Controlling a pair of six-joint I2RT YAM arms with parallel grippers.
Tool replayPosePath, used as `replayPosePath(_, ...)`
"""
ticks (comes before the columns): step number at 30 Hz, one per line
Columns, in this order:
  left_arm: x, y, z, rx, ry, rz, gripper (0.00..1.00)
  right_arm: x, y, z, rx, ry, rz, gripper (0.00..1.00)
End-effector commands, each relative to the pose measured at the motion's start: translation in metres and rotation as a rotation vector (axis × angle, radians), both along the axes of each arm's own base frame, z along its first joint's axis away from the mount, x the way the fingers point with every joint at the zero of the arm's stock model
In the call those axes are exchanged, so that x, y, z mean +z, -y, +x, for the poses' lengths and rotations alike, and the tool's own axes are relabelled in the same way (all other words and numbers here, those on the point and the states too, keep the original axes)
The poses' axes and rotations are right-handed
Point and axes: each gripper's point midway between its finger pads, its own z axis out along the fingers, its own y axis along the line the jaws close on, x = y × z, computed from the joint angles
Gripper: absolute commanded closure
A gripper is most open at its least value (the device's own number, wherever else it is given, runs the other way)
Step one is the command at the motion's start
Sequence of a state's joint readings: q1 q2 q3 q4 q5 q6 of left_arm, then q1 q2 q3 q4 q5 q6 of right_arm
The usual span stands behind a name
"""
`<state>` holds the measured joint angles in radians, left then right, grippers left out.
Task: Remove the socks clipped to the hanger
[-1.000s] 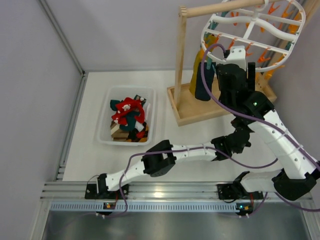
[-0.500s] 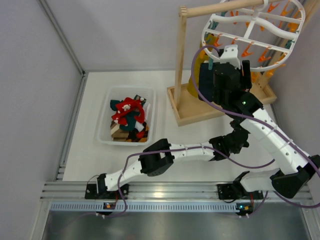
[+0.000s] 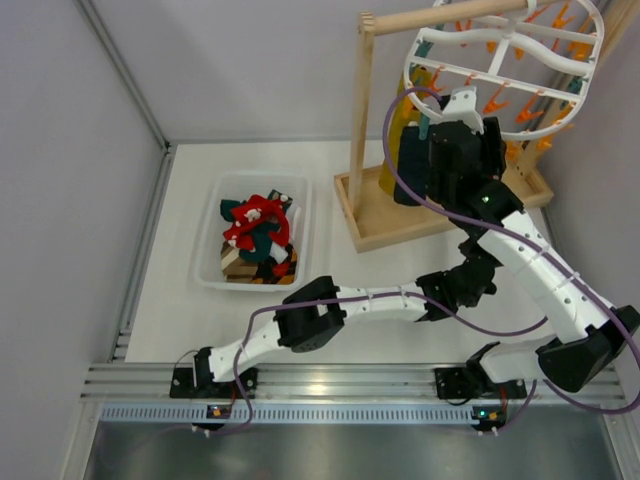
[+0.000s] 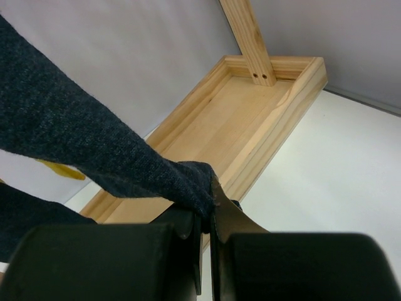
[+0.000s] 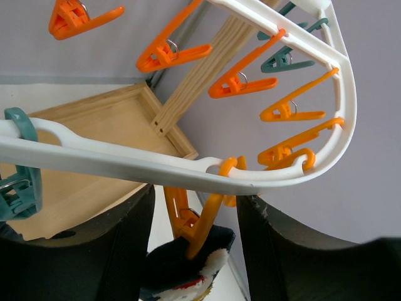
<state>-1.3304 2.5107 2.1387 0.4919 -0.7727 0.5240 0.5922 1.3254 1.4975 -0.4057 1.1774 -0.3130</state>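
My left gripper should drop the dark grey-blue sock on top of the red sock in the white bin (image 3: 254,226).
The white hanger (image 3: 413,78) hangs from the wooden stand at the upper right, its rim (image 5: 125,164) lined with orange and teal clothespins. My right gripper (image 5: 194,232) is open just under the rim. Its jaws stand on either side of an orange clothespin (image 5: 210,219) that clips a dark sock with white and red markings (image 5: 182,269). My left gripper (image 4: 210,210) is shut on the end of a dark grey-blue sock (image 4: 94,150) that stretches away up and to the left. A dark sock (image 3: 408,172) and a mustard-yellow sock (image 3: 390,150) hang by the stand post. In the top view the left fingertips are hidden under the right arm.
The light wooden stand (image 3: 360,120) rises from its tray base (image 3: 372,222), which fills the left wrist view (image 4: 250,119). A white bin (image 3: 207,262) left of it holds red, teal and other socks (image 3: 255,232). Walls close in at the left and back.
My right gripper has moved up and to the left, closer under the hanger's rim. The left arm has shifted slightly and still holds the dark sock.
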Motion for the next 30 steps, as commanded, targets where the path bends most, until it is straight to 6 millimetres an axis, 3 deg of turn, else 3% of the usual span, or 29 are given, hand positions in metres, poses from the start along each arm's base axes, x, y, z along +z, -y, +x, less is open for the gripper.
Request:
replayPosePath(1, 0.063, -0.008, -0.009, -0.031, 0.017, -0.125, 1.0, 0.015, -0.001, 0.01, -0.003, 0.069, 0.028, 0.49)
replayPosePath(7, 0.062, -0.007, -0.009, -0.034, 0.017, -0.123, 1.0, 0.015, -0.002, 0.01, 0.001, 0.068, 0.033, 0.61)
replayPosePath(10, 0.058, -0.006, -0.008, -0.033, 0.013, -0.119, 1.0, 0.016, -0.002, 0.009, 0.006, 0.071, 0.037, 0.75)
replayPosePath(15, 0.052, -0.005, -0.006, -0.031, 0.003, -0.122, 1.0, 0.017, -0.003, 0.008, 0.018, 0.079, 0.052, 0.81)
replayPosePath(20, 0.039, -0.008, -0.001, -0.028, -0.014, -0.108, 1.0, 0.015, -0.005, 0.008, 0.034, 0.082, 0.072, 1.0)
replayPosePath(24, 0.024, -0.011, -0.002, -0.057, -0.043, -0.088, 1.0, 0.019, -0.009, 0.007, 0.077, 0.106, 0.113, 1.0)
replayPosePath(30, 0.0, -0.034, -0.005, -0.038, -0.106, -0.066, 1.0, 0.021, -0.014, 0.007, 0.118, 0.097, 0.145, 1.0)
